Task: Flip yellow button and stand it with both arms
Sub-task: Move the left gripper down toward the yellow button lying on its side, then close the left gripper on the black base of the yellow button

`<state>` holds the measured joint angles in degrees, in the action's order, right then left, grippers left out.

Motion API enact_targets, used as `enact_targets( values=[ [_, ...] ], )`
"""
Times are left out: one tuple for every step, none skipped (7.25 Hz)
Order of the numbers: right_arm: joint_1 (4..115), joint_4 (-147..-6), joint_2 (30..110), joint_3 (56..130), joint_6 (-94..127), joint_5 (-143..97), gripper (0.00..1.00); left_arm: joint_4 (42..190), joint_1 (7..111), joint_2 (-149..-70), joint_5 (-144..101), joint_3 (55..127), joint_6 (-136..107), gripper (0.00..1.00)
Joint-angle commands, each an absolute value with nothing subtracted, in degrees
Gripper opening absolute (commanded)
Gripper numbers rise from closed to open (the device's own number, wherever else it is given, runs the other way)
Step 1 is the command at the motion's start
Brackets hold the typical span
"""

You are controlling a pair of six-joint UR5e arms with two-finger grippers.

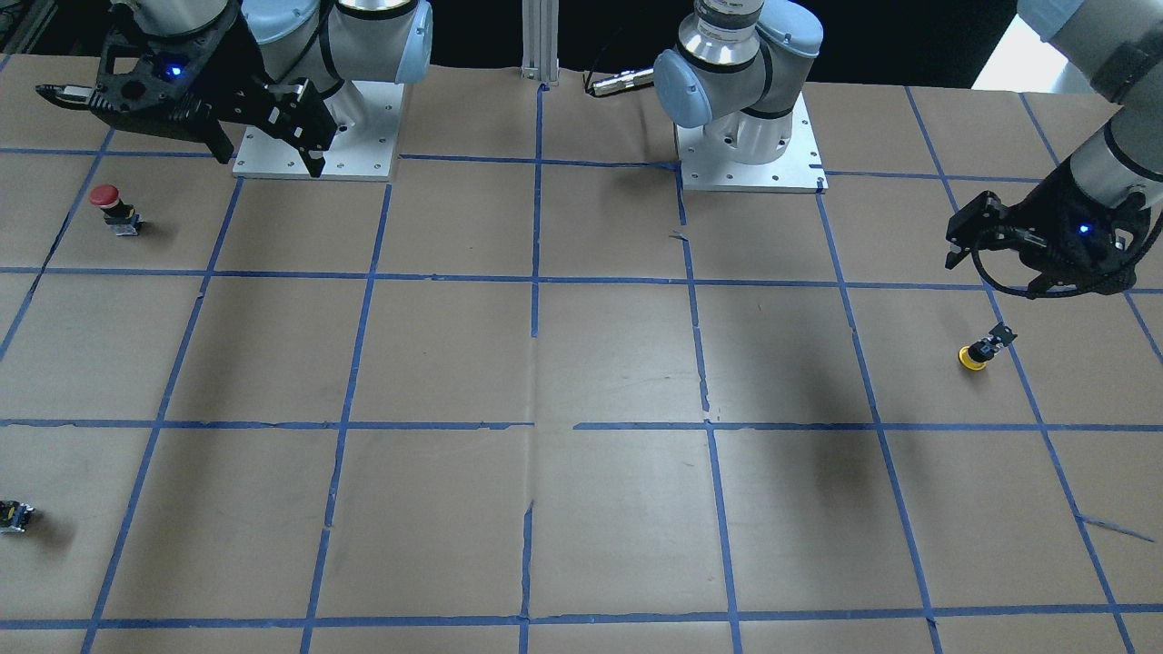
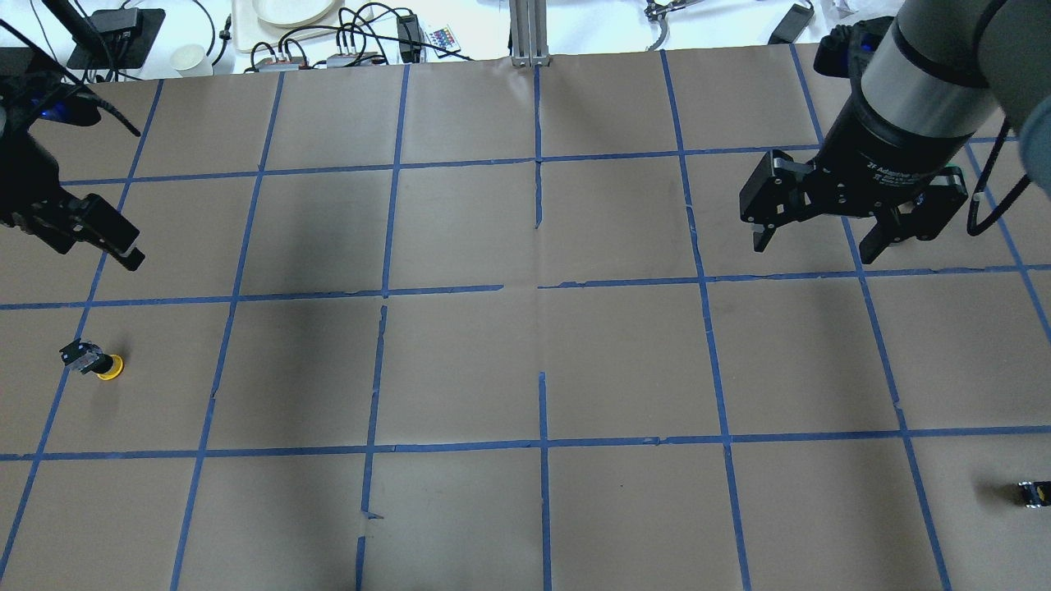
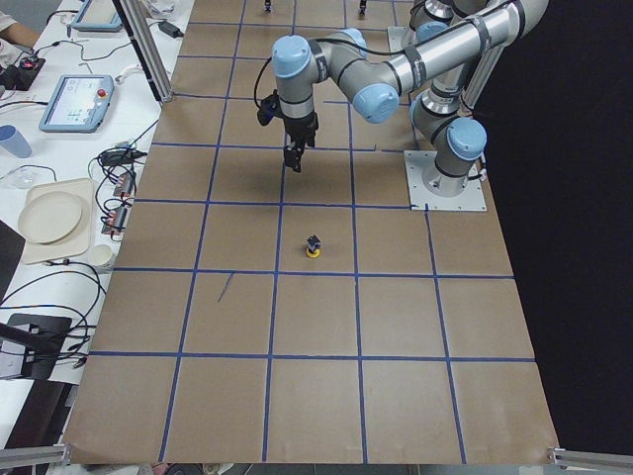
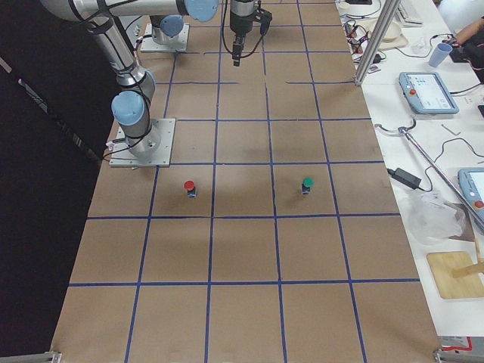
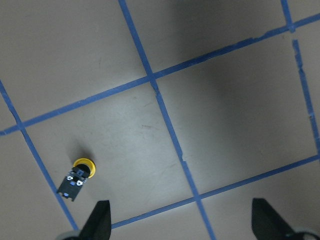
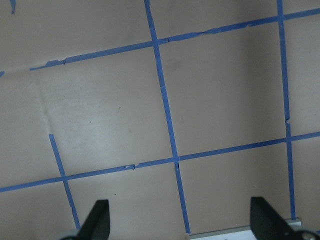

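My left gripper is to go to the yellow button next and close on its black body's raised end (image 1: 998, 336) (image 5: 70, 186), opposite the yellow cap.
The yellow button (image 1: 977, 352) rests on the brown paper near the table's left end, its yellow cap on the paper and its black body raised and tilted. It also shows in the overhead view (image 2: 94, 361), the left exterior view (image 3: 313, 247) and the left wrist view (image 5: 77, 177). My left gripper (image 2: 123, 246) hangs above the table beyond the button, apart from it. It is open and empty, as the left wrist view (image 5: 182, 225) shows. My right gripper (image 2: 817, 242) is open and empty, high over the right half, with only taped paper below it in the right wrist view (image 6: 180, 222).
A red-capped button (image 1: 109, 207) stands near the right arm's base plate (image 1: 363, 127). A small dark part (image 2: 1034, 492) lies at the right edge. Blue tape lines grid the paper. Cables and plates (image 2: 287, 16) lie beyond the far edge.
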<state>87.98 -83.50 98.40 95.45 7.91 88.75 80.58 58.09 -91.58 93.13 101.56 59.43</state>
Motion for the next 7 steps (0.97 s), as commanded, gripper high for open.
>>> enact_targets(
  values=[
    [87.98,-83.5,98.35,95.45,7.91,88.77,1.0,75.26,51.18,-94.99,93.08,104.67,80.06,0.98],
    [87.98,-83.41,98.44,95.45,7.91,88.77,1.0,70.54,50.37,-97.53,93.25,104.59,89.99,0.98],
    [87.98,-83.5,98.44,95.45,7.91,88.68,1.0,66.23,49.93,-101.47,93.95,104.33,97.66,0.99],
    [87.98,-83.41,98.35,95.45,7.91,88.77,1.0,65.4,48.88,-104.12,95.96,103.72,102.95,0.99],
    [87.98,-83.41,98.35,95.45,7.91,88.86,1.0,65.3,48.26,-104.32,96.06,104.58,107.44,0.99],
    [87.98,-83.41,98.35,95.45,7.91,88.77,1.0,62.43,48.08,-105.2,95.98,104.85,109.23,0.99],
    [87.98,-83.32,98.35,95.45,7.91,88.77,1.0,61.53,47.82,-105.64,96.06,106.42,110.12,0.99]
  ],
)
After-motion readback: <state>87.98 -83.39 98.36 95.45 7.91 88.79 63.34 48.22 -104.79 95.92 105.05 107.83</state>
